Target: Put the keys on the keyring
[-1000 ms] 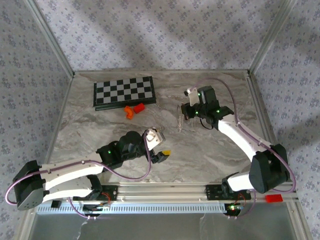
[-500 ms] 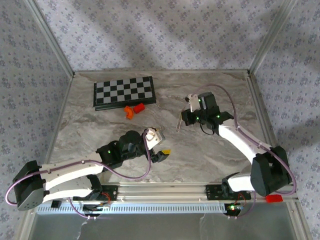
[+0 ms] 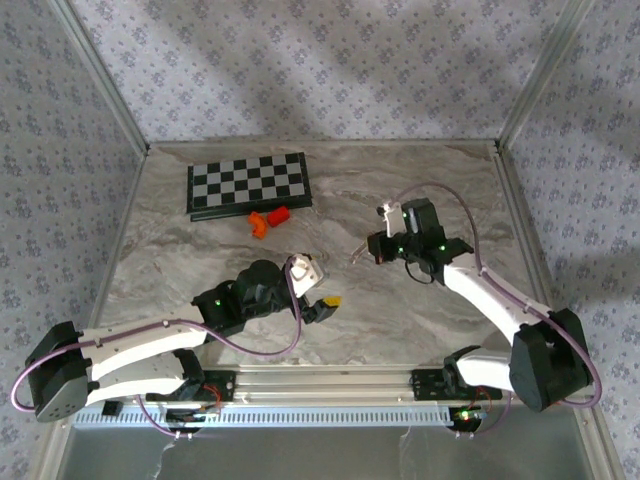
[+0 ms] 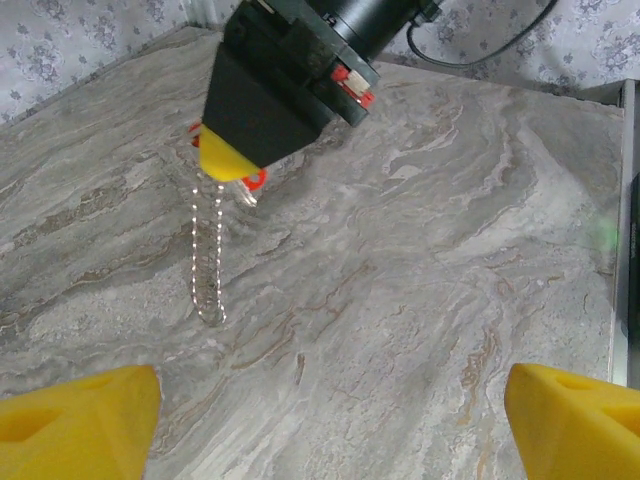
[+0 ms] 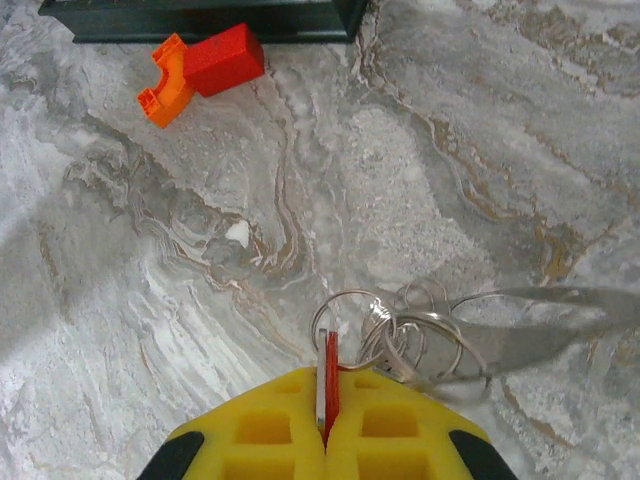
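The bare marble (image 3: 380, 320) lies between my left gripper and the right arm's base. I need to set the keyring's red tag down there with my right gripper.
My right gripper (image 5: 322, 425) is shut on the metal plate's red tag (image 5: 331, 362), which stands edge-on between the yellow pads. Thin silver wire rings (image 5: 415, 338) bunch just ahead of the tag, and the blurred metal plate (image 5: 545, 318) sticks out to the right of them. From above, the right gripper (image 3: 376, 246) hovers over the table's middle right with the metal plate (image 3: 357, 255) dangling at its left. The left wrist view has the right gripper (image 4: 235, 158) with the metal plate edged with wire rings (image 4: 207, 262) hanging below it. My left gripper (image 4: 330, 425) is open, its fingertips (image 4: 80, 420) far apart over bare table.
A folded chessboard (image 3: 248, 184) lies at the back left. Two orange and red blocks (image 3: 268, 219) sit just in front of it, the same blocks (image 5: 200, 68) showing ahead of the right gripper. Patterned walls and metal posts close in the marble table (image 3: 420, 310).
The right gripper has moved nearer, toward the left arm, carrying the metal plate. The hanging metal plate has swung and looks shorter from above. The left arm has stayed still.
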Controlling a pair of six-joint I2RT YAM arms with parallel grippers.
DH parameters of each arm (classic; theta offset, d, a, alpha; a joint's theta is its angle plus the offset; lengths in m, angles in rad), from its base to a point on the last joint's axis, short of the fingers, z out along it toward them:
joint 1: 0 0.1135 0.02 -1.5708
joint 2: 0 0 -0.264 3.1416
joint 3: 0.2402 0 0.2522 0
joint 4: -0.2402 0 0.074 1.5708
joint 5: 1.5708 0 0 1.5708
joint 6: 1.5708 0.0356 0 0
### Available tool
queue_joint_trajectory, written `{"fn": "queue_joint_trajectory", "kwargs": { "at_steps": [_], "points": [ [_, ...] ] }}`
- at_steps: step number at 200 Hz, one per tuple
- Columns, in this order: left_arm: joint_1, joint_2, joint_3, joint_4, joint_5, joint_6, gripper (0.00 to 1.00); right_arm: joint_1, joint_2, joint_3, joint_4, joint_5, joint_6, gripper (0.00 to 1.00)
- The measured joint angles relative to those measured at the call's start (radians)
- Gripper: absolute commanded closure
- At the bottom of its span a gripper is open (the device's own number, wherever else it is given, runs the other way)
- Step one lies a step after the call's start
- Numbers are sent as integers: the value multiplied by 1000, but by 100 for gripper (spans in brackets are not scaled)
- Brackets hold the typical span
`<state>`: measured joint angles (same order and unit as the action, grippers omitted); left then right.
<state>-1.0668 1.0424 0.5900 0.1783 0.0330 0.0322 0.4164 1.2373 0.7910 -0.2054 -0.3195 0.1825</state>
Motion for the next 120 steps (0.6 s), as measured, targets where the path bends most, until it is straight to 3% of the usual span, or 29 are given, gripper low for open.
{"fn": "queue_joint_trajectory", "kwargs": {
  "at_steps": [120],
  "points": [
    [16, -1, 0, 5, 4, -9, 11, 45, -103, -277, 35, -37, 151, 100]
  ]
}}
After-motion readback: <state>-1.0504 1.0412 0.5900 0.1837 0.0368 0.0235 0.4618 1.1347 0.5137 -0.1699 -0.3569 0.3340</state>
